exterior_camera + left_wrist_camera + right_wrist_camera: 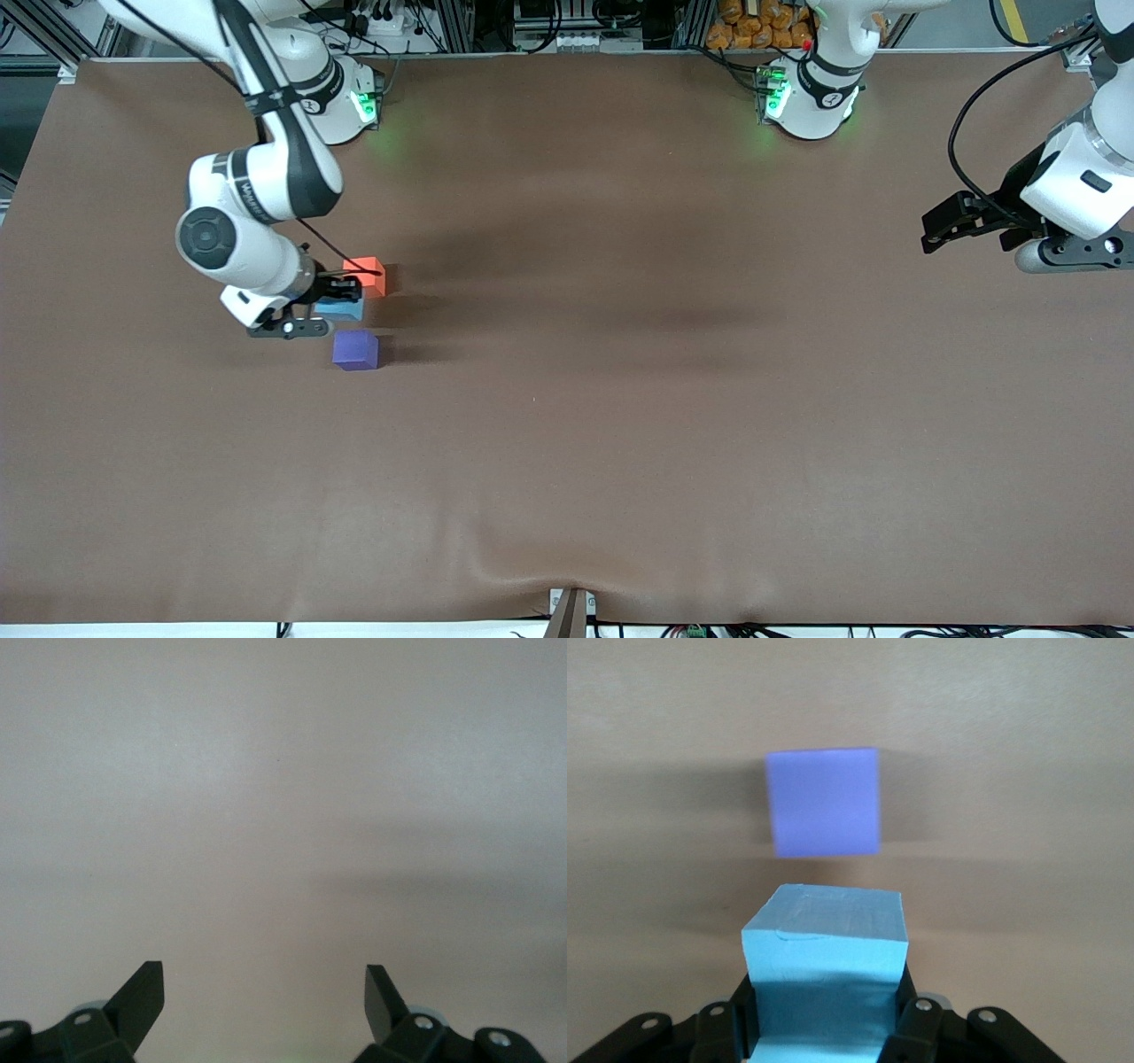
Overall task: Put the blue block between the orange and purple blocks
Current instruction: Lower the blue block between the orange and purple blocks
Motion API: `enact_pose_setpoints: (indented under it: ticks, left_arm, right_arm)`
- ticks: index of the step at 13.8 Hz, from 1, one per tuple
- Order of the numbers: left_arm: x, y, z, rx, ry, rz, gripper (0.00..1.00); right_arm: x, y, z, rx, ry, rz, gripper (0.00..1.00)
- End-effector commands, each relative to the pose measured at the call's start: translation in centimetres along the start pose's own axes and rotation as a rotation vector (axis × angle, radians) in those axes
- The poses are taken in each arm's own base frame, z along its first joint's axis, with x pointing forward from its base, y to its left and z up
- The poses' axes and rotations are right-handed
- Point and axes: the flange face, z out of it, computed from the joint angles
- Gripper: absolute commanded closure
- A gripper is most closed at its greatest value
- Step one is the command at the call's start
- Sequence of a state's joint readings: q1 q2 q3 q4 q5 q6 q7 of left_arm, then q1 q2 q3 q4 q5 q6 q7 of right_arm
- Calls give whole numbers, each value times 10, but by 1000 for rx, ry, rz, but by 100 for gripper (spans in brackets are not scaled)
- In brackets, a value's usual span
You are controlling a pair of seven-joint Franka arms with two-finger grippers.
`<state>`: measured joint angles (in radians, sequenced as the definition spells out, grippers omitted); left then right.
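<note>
Next, my right gripper should lower the blue block to the table, into the snug gap [361, 313] [826, 907] between the orange and purple blocks. The blue block is still held well above the table, so it's too early to release it.
The sky-blue block [342, 309] [824, 974] sits between the fingers of my right gripper [339, 299] [824, 1028], which is shut on it, well above the table toward the right arm's end. The orange block [365, 276] rests on the table just farther from the front camera than the blue one. The purple block [356, 350] [824, 802] rests just nearer to that camera. In the right wrist view the orange block is out of sight. My left gripper [941, 229] [264, 994] hangs open and empty above the table's left-arm end, waiting.
A brown mat [620, 399] covers the whole table, with a slight wrinkle near its front edge. Both arm bases [811, 97] stand along the farthest edge of the table.
</note>
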<state>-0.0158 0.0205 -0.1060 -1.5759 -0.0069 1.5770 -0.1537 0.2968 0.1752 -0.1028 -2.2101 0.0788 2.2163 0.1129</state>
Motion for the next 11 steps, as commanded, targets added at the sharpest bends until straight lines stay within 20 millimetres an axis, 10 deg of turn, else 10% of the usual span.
enact_pose_setpoints:
  ticks: [1,11]
  left_arm:
    - [-4,-3,-4,8,5,18,0]
    - [-2,-3,-2,7,8,18,0]
  right_arm:
    - [-1,-4,25,-12,13,-32,70]
    - [6,-8,56,-20,7,-45,70]
